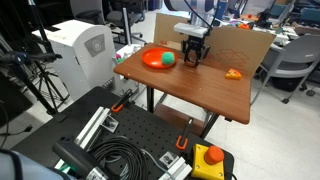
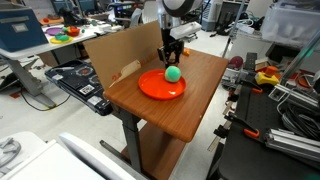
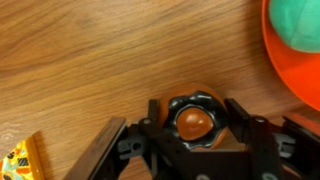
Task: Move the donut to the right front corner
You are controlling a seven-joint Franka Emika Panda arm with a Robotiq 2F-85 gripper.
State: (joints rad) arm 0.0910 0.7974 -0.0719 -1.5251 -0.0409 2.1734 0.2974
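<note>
Next, my gripper releases the donut on the bare wood (image 1: 231,93) between the orange-yellow item and the near corner of the table.
The donut (image 3: 196,118), a small ring with dark icing and a brown centre, lies on the reddish-brown wooden tabletop (image 1: 200,90). In the wrist view my gripper (image 3: 193,104) has a black finger pressed against each side of it. In both exterior views the gripper (image 1: 193,58) (image 2: 172,56) is low over the table, just beside the orange plate (image 1: 152,61) (image 2: 155,88), and the donut itself shows between the fingers in the first. The table's near corner in an exterior view (image 1: 244,119) is bare.
A green ball (image 1: 168,59) (image 2: 173,73) (image 3: 297,20) sits on the orange plate (image 3: 300,75). A small orange-yellow item (image 1: 233,73) (image 3: 20,160) lies apart on the table. A cardboard wall (image 1: 240,42) (image 2: 115,55) stands along the back edge.
</note>
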